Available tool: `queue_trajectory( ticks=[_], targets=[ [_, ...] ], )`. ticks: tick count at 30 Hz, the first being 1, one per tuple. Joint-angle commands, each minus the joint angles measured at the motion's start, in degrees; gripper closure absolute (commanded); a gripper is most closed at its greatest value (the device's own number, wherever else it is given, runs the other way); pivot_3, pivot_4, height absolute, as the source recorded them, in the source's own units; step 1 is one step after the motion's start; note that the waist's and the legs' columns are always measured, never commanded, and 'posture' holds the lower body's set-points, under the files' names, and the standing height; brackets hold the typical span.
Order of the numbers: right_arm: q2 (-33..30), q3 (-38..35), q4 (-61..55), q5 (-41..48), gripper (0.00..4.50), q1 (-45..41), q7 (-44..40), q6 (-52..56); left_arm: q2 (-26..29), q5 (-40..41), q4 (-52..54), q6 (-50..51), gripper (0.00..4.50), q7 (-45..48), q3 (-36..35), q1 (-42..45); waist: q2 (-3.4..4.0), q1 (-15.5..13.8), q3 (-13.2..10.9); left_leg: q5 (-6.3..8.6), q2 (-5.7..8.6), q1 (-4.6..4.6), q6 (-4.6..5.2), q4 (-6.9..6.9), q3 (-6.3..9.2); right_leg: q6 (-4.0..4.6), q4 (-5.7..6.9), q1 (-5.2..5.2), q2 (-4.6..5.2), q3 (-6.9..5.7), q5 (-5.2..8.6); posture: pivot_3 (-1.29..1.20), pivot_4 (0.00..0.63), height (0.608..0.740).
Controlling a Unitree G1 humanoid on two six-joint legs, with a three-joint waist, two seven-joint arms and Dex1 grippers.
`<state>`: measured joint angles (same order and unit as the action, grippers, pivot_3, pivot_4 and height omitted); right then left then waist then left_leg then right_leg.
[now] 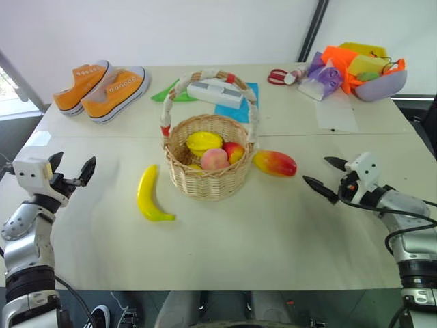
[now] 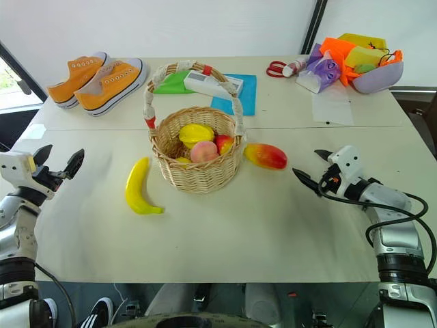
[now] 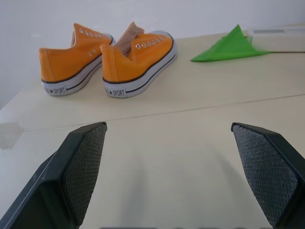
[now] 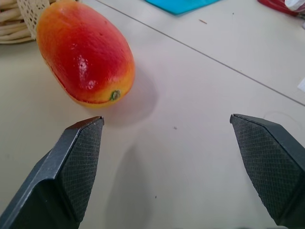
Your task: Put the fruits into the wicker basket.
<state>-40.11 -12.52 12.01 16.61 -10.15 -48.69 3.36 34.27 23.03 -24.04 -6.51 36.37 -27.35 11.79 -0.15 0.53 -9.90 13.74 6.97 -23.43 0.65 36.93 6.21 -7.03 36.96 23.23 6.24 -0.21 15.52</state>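
Observation:
The mango has its stem end [image 1: 286,165] [image 4: 101,80] farther from the wicker basket. Next, I close my right gripper on that end of the fruit.
The tan wicker basket [image 1: 208,174] stands mid-table with several toy fruits inside. A yellow banana [image 1: 149,195] lies on the table just left of it. A red-and-yellow mango [image 1: 274,163] lies against its right side, large in the right wrist view [image 4: 86,55]. My left gripper [image 1: 71,171] hovers open near the table's left edge, well left of the banana. My right gripper [image 1: 328,175] is open and empty, a short way right of the mango and pointing toward it.
A pair of orange sneakers [image 1: 102,87] sits at the back left. A green cloth [image 3: 226,46], a white box [image 1: 216,93] on a blue sheet, and a heap of colourful items with a lilac bowl [image 1: 379,87] line the back of the table.

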Motion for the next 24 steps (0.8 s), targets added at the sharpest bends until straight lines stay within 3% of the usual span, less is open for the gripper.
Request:
queue_trajectory(
  ticks=[1, 24],
  targets=[
    [-1.78, -3.11, -1.52, 1.51, 0.07, 1.13, -0.67, -0.12, 0.39, -0.07, 1.82, -1.16, 0.0, -0.15, -0.14, 0.52, 0.0, -0.01, 0.0, 0.0, 0.0, 0.0, 0.0, 0.0, 0.0, 0.0, 0.0, 0.0, 0.0, 0.0, 0.0, 0.0, 0.15, 0.74],
    [-1.82, -3.12, -1.59, 1.23, 0.07, 0.7, -0.61, -0.01, -0.18, -0.46, 2.78, -0.19, 0.0, -0.48, 1.49, 0.5, 0.0, 0.05, 0.0, 0.0, -0.01, 0.0, 0.0, 0.0, 0.0, 0.0, 0.0, -0.01, -0.01, 0.0, 0.0, 0.0, 0.15, 0.74]
  ],
)
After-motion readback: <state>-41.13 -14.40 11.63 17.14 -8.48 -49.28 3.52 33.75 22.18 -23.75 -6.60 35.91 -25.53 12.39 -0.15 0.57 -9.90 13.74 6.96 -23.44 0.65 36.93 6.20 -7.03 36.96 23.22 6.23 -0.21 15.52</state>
